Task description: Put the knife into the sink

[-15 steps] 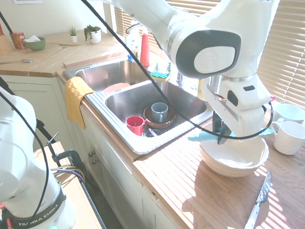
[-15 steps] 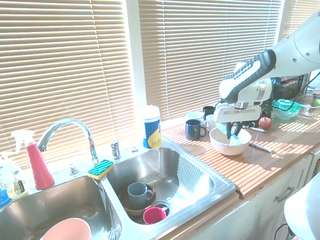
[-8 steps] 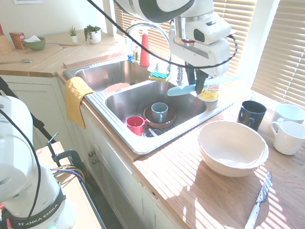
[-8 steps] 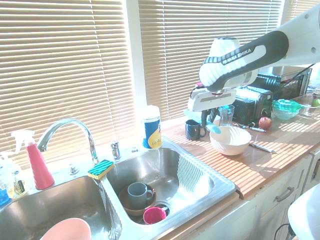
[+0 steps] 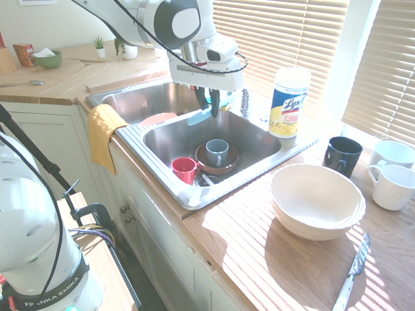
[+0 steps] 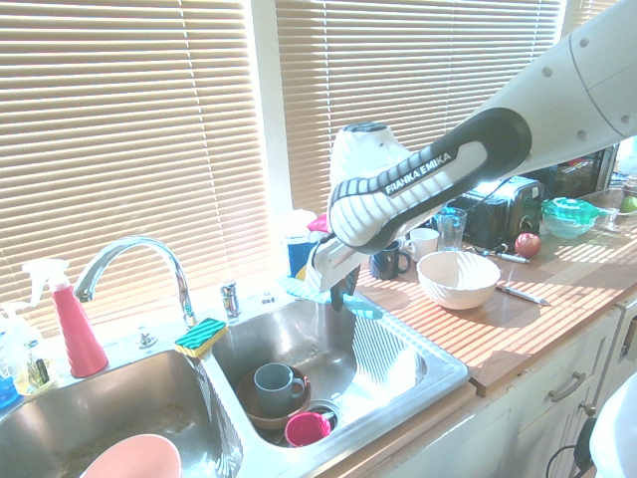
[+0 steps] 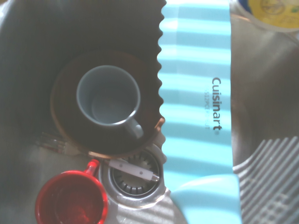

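My gripper should release the turquoise knife on the bottom of the steel basin (image 6: 350,400) next to the drain, near the red cup.
My gripper (image 5: 213,105) is shut on the knife (image 5: 198,117), a turquoise one held about level in the air. It hangs over the right basin of the sink (image 5: 260,140), near the basin's back edge. In the second exterior view the knife (image 6: 366,311) sticks out on both sides of the gripper (image 6: 338,295), above the steel sink (image 6: 423,351). From the wrist view the striped serrated blade (image 7: 196,93) crosses over the basin. Below it are a grey mug (image 7: 108,95) in a brown bowl (image 7: 63,95), a red cup (image 7: 70,203) and the drain (image 7: 135,176).
A white bowl (image 5: 318,201), a silver knife (image 5: 353,269), a black mug (image 5: 342,154) and white mugs (image 5: 392,184) stand on the wooden counter. A wipes canister (image 5: 288,100) stands behind the basin. A yellow towel (image 5: 104,133) hangs at the front; a faucet (image 6: 129,254) and a sponge (image 6: 201,336) sit between the basins.
The arm has carried the knife away from the white bowl, past the canister, to above the right basin. The grip has stayed shut throughout.
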Tool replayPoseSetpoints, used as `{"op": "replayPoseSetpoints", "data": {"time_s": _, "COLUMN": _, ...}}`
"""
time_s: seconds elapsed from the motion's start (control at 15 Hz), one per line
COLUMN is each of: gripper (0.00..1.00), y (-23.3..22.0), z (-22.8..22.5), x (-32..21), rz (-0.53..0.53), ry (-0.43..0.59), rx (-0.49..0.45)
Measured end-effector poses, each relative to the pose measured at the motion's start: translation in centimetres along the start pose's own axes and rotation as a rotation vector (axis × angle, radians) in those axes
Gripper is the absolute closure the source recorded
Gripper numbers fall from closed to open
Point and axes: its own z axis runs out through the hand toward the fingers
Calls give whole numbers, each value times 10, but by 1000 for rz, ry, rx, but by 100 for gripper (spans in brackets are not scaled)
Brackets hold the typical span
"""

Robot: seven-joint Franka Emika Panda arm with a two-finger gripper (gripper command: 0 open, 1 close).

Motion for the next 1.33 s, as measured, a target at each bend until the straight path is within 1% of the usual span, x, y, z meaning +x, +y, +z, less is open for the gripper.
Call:
{"op": "replayPoseSetpoints", "data": {"time_s": 0.2, "gripper": 100, "y": 5, "z": 66, "x": 4, "rz": -25, "ry": -25, "rx": -36}}
{"op": "replayPoseSetpoints", "data": {"time_s": 0.33, "gripper": 100, "y": 17, "z": 110, "x": 10, "rz": -12, "ry": -33, "rx": -69}}
{"op": "replayPoseSetpoints", "data": {"time_s": 0.47, "gripper": 100, "y": 25, "z": 142, "x": 10, "rz": 4, "ry": -45, "rx": -97}}
{"op": "replayPoseSetpoints", "data": {"time_s": 0.8, "gripper": 100, "y": 32, "z": 198, "x": 1, "rz": 17, "ry": -81, "rx": -151}}
{"op": "replayPoseSetpoints", "data": {"time_s": 1.0, "gripper": 100, "y": 31, "z": 222, "x": -6, "rz": 18, "ry": -98, "rx": -175}}
{"op": "replayPoseSetpoints", "data": {"time_s": 1.07, "gripper": 0, "y": 31, "z": 228, "x": -10, "rz": 20, "ry": -106, "rx": -184}}
{"op": "replayPoseSetpoints", "data": {"time_s": 1.33, "gripper": 0, "y": 34, "z": 254, "x": -25, "rz": 35, "ry": -148, "rx": -220}}
